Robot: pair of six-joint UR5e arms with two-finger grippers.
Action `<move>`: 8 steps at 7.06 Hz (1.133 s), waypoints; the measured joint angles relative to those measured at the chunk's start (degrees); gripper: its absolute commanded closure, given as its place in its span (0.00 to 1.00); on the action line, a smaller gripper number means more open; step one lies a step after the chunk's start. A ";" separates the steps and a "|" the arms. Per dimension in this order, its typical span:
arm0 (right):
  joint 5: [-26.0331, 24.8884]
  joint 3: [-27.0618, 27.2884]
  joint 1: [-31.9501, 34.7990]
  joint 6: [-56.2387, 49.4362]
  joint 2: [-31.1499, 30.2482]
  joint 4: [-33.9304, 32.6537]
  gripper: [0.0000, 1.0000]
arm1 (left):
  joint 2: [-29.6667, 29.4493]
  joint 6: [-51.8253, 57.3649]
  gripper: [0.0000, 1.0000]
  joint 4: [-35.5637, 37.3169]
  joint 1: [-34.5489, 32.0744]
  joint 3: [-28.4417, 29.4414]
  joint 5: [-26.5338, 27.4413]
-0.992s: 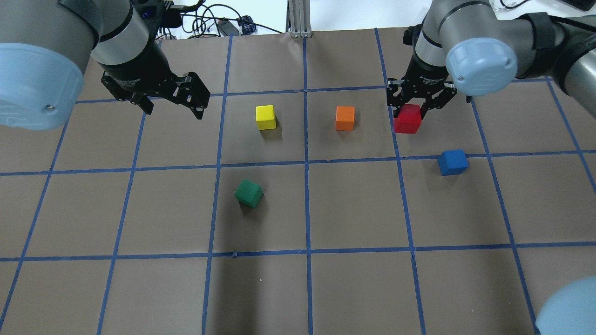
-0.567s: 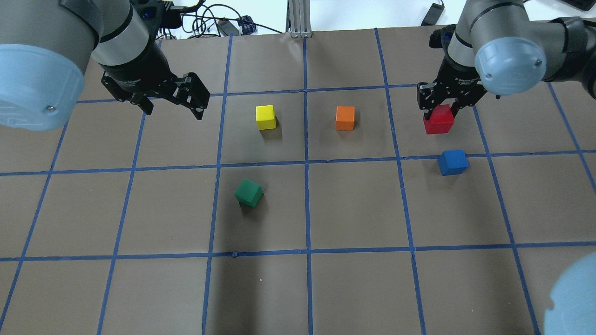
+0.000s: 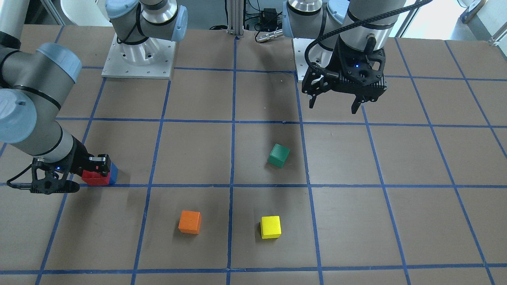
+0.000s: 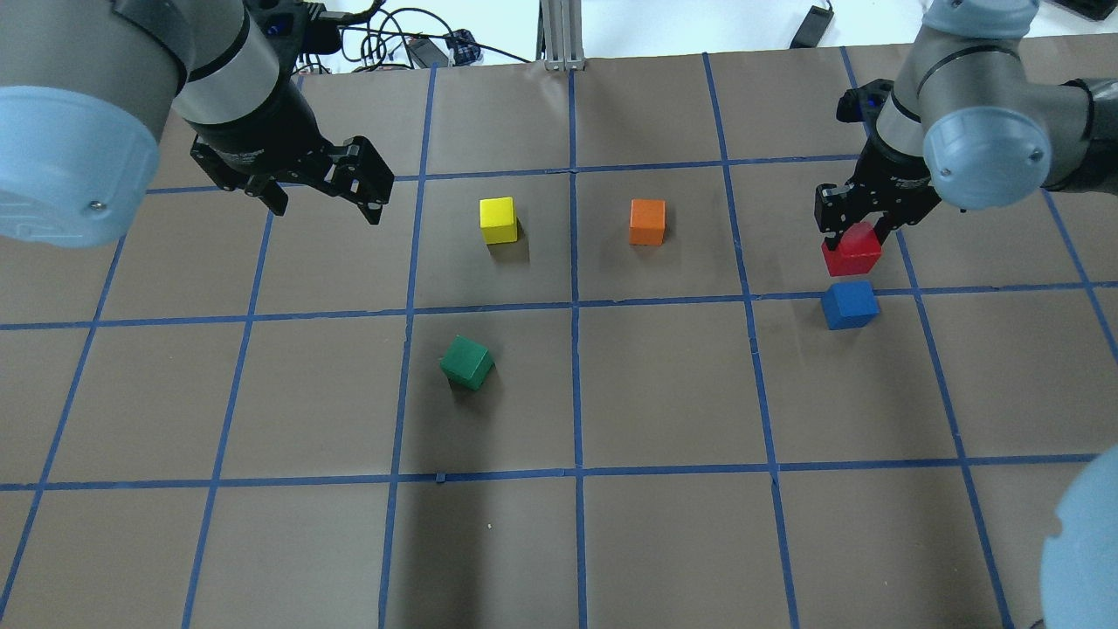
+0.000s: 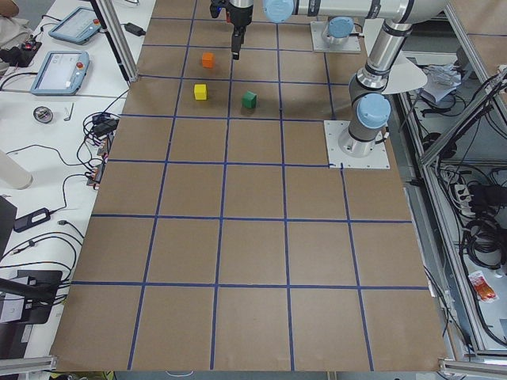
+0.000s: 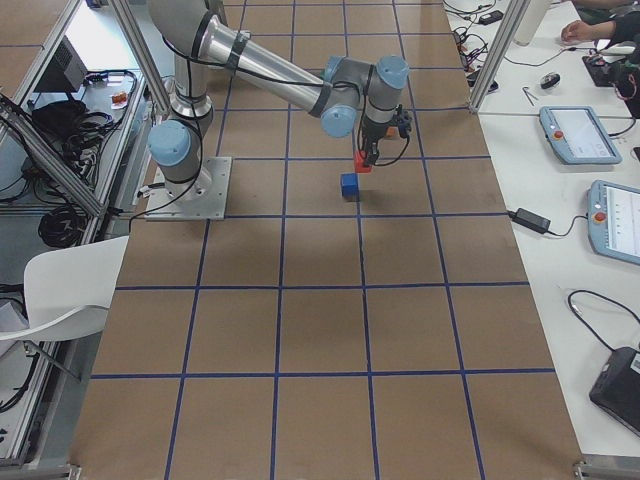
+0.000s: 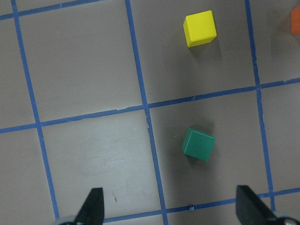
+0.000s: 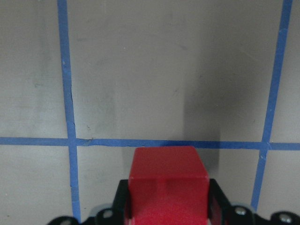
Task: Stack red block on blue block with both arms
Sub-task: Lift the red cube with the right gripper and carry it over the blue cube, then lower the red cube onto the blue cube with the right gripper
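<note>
The robot's right gripper should release the red block squarely on top of the blue block (image 3: 95, 172) next to the blue tape line.
My right gripper (image 4: 854, 234) is shut on the red block (image 4: 852, 253) and holds it in the air, just beyond the blue block (image 4: 849, 304) on the table. In the front-facing view the red block (image 3: 95, 178) hides most of the blue block (image 3: 113, 174). The right wrist view shows the red block (image 8: 168, 187) between the fingers, with no blue block in sight. My left gripper (image 4: 323, 188) is open and empty, hovering far off over the table's left side; it also shows in the front-facing view (image 3: 334, 103).
A yellow cube (image 4: 498, 220), an orange cube (image 4: 647, 222) and a green cube (image 4: 466, 362) sit on the brown, blue-taped table. The left wrist view shows the green cube (image 7: 198, 144) and the yellow cube (image 7: 200, 28) above it.
My right gripper has carried the red block to the right and toward the blue block, from beside the orange cube to just beyond the blue block. The left arm has not moved.
</note>
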 measured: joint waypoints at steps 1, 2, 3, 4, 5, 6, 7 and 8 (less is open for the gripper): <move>-0.03 0.66 -0.20 -0.45 0.18 -0.87 1.00 | 0.00 -0.01 0.00 0.09 0.03 0.01 -0.02; -0.06 1.31 -0.30 -0.83 0.46 -1.98 1.00 | -0.01 -0.04 0.00 0.15 0.04 0.02 -0.06; -0.18 1.75 -0.40 -1.03 0.69 -2.79 1.00 | -0.01 -0.04 0.00 0.18 0.04 0.02 -0.08; -0.31 1.97 -0.84 -1.10 0.78 -3.09 1.00 | -0.01 -0.05 0.00 0.19 0.03 0.01 -0.09; -0.30 2.05 -1.73 -1.14 0.75 -2.98 1.00 | -0.01 0.00 0.00 0.19 0.03 0.00 -0.09; -0.13 2.10 -2.38 -1.14 0.64 -2.63 1.00 | -0.01 0.03 0.00 0.20 0.04 0.00 -0.09; 0.16 2.33 -2.67 -1.15 0.48 -2.35 1.00 | -0.01 0.04 0.00 0.20 0.06 0.00 -0.09; 0.40 2.96 -2.77 -1.17 0.31 -2.32 1.00 | 0.00 0.01 0.00 0.22 0.06 0.01 -0.09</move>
